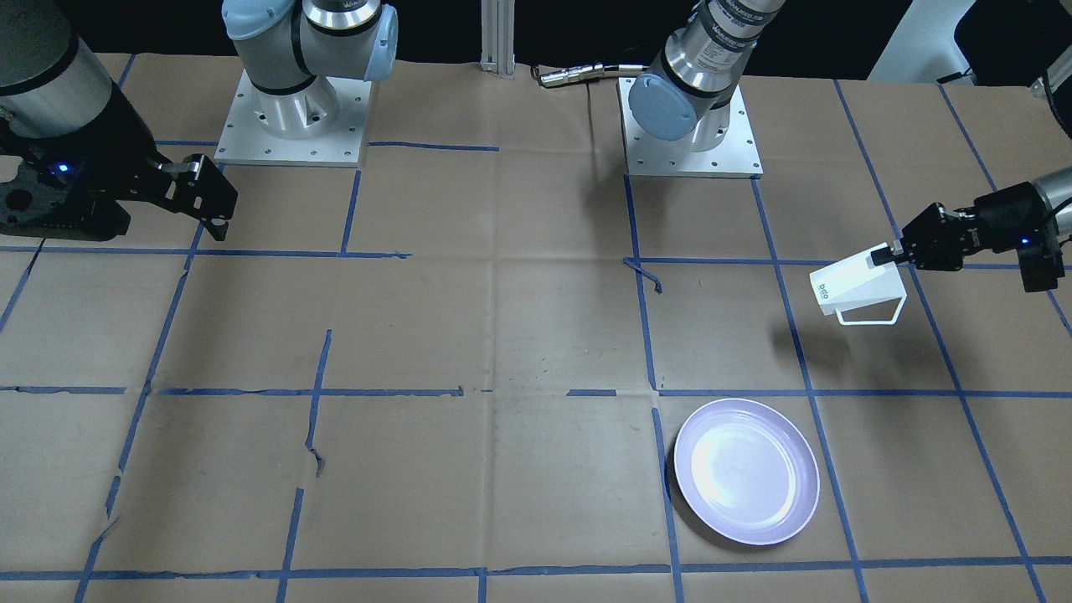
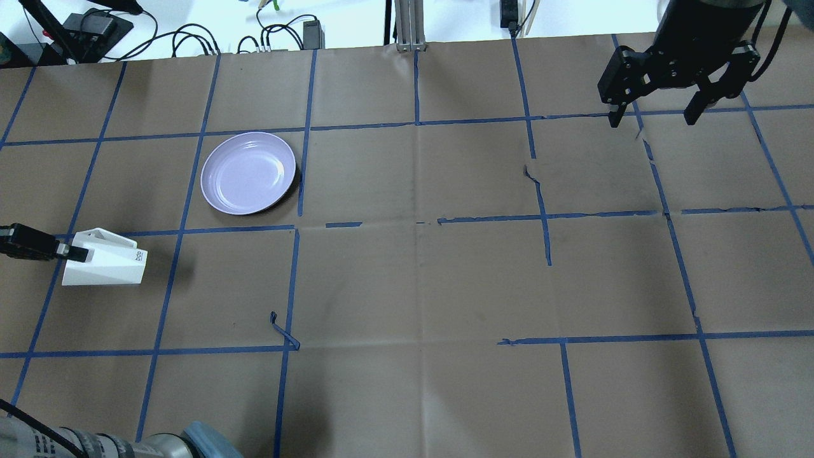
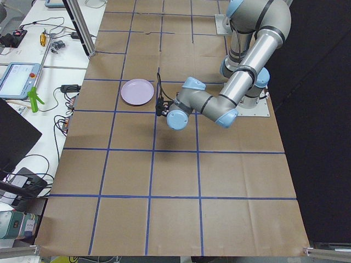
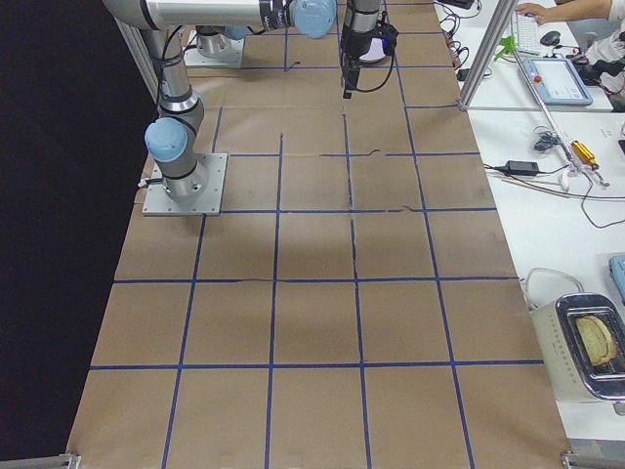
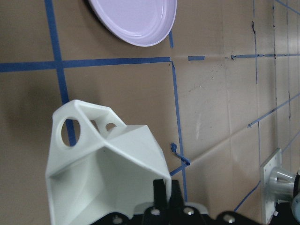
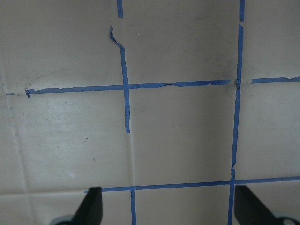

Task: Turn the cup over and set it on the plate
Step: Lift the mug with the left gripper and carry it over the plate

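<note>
Next, I release the white cup from my left gripper near the middle of the lavender plate [image 1: 741,456] [image 5: 134,9], a little toward the arm bases.
The white faceted cup [image 1: 854,289] hangs on its side above the table, base with dark print pointing toward the table's middle, handle downward. My left gripper [image 1: 883,255] is shut on the cup's rim wall. The cup also shows in the overhead view [image 2: 105,259] and in the left wrist view [image 5: 105,173], with my left gripper [image 2: 75,253] at its rim. The lavender plate [image 1: 747,471] lies bare on the table, apart from the cup, also in the overhead view [image 2: 248,172] and the left wrist view [image 5: 136,19]. My right gripper [image 2: 655,117] is open and empty, high over the far side.
Brown paper with blue tape grid lines covers the table [image 2: 413,267]. A curled loose tape end [image 2: 283,331] lies near the cup's square. The two arm bases [image 1: 289,117] stand at the robot's edge. Cables and devices [image 2: 89,25] lie beyond the far edge.
</note>
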Available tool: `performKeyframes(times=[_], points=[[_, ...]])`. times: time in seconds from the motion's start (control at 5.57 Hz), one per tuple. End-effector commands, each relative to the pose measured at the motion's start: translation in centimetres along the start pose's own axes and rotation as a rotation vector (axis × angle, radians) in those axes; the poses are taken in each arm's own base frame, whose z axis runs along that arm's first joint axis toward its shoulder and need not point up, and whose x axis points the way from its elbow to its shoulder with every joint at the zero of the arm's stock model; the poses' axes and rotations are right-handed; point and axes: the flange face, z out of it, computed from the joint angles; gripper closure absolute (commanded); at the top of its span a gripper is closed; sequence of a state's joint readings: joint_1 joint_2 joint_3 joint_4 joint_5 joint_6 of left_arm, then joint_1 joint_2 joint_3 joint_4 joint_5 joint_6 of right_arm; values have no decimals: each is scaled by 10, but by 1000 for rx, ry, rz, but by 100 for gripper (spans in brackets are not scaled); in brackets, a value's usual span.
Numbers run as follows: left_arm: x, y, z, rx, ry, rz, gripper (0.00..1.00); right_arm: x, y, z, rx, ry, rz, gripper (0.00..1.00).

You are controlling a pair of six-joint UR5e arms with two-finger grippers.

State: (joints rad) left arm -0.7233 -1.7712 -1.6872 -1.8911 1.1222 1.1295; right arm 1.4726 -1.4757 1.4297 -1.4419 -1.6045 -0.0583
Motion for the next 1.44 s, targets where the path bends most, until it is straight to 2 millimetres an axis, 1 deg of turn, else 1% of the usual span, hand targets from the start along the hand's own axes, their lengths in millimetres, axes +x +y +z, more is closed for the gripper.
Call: performKeyframes(times=[0.0, 0.18, 0.36, 0.54, 0.72, 0.9, 1.08, 1.26], points=[[145, -69, 8, -26, -211, 71, 100, 0, 0, 0, 0, 0, 0, 0], [184, -105, 40, -76, -397, 178, 100, 0, 0, 0, 0, 0, 0, 0], [214, -137, 81, -94, -551, 282, 100, 0, 0, 0, 0, 0, 0, 0], [221, -165, 128, -138, -648, 358, 100, 0, 0, 0, 0, 0, 0, 0], [213, -183, 169, -141, -713, 372, 100, 0, 0, 0, 0, 0, 0, 0], [196, -197, 196, -127, -727, 371, 100, 0, 0, 0, 0, 0, 0, 0], [178, -203, 211, -152, -734, 367, 100, 0, 0, 0, 0, 0, 0, 0], [168, -206, 220, -167, -730, 362, 100, 0, 0, 0, 0, 0, 0, 0]])
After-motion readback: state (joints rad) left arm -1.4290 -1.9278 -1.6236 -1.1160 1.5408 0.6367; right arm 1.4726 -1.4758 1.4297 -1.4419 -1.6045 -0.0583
